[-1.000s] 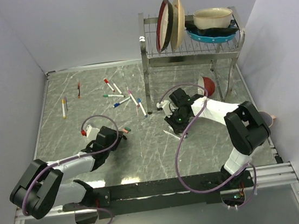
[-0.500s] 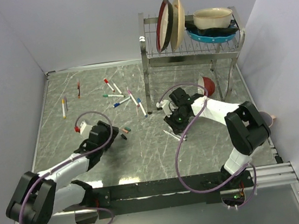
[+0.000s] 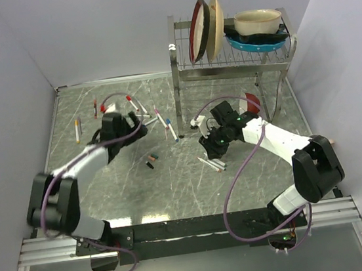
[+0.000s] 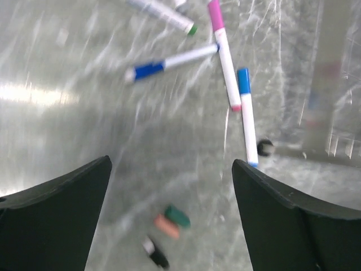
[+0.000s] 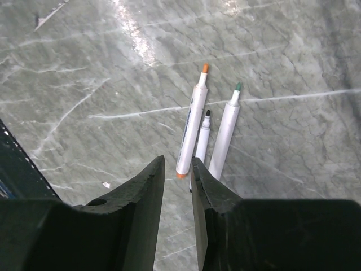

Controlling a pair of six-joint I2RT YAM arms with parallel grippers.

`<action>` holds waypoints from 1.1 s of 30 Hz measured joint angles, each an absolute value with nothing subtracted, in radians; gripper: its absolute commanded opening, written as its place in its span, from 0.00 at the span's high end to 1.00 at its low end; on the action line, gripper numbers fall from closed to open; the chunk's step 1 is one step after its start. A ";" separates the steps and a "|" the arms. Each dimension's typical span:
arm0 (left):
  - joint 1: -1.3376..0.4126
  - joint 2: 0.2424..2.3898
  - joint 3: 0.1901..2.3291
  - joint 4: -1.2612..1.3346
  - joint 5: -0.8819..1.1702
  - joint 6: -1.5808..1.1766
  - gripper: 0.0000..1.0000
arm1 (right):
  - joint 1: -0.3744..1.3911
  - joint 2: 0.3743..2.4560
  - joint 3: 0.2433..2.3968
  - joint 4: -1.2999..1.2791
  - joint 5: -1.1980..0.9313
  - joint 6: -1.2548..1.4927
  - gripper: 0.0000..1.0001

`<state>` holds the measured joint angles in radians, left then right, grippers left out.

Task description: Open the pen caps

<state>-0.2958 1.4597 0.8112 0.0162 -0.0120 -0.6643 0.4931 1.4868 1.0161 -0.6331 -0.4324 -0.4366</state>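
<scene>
Next, the left gripper grasps the blue cap (image 3: pixel 145 124) (image 4: pixel 149 70) on the thin white pen whose other end touches the pink-capped pen.
Several capped white pens lie at the far middle of the table: one with a blue cap (image 4: pixel 145 70), one with a pink cap (image 4: pixel 215 11), another with a blue cap (image 4: pixel 243 81). My left gripper (image 3: pixel 134 129) (image 4: pixel 171 164) is wide open and empty above them. Loose green (image 4: pixel 177 216), orange (image 4: pixel 166 226) and black (image 4: pixel 155 254) caps lie just in front of it (image 3: pixel 151 160). My right gripper (image 3: pixel 213 149) (image 5: pixel 177 164) hangs over three uncapped pens (image 5: pixel 192 130) (image 3: pixel 211 164), its jaws a narrow gap apart with nothing between them.
A metal dish rack (image 3: pixel 177 76) with plates and bowls stands at the back right, a red bowl (image 3: pixel 251 100) beneath it. A yellow-capped pen (image 3: pixel 78 130) and a dark red one (image 3: pixel 95 108) lie at the far left. Walls close in the table.
My left arm has swung from the near left, past the loose caps, up to the capped pens at the far middle. My right gripper has shifted slightly and stays over the uncapped pens.
</scene>
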 measured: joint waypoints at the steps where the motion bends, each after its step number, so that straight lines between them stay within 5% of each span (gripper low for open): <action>1: -0.294 1.509 0.874 -0.019 -0.002 -0.621 0.08 | 0.493 1.483 1.016 -0.634 -0.438 -0.439 0.66; 13: -0.282 1.943 1.401 -0.374 0.005 -0.188 0.32 | 0.493 1.464 1.016 -0.641 -0.458 -0.443 0.66; 25: -0.283 2.094 1.533 -0.503 0.001 -0.013 0.43 | 0.493 1.465 1.016 -0.641 -0.461 -0.443 0.66; 33: -0.282 2.131 1.585 -0.520 0.002 0.036 0.61 | 0.493 1.473 1.016 -0.641 -0.462 -0.443 0.66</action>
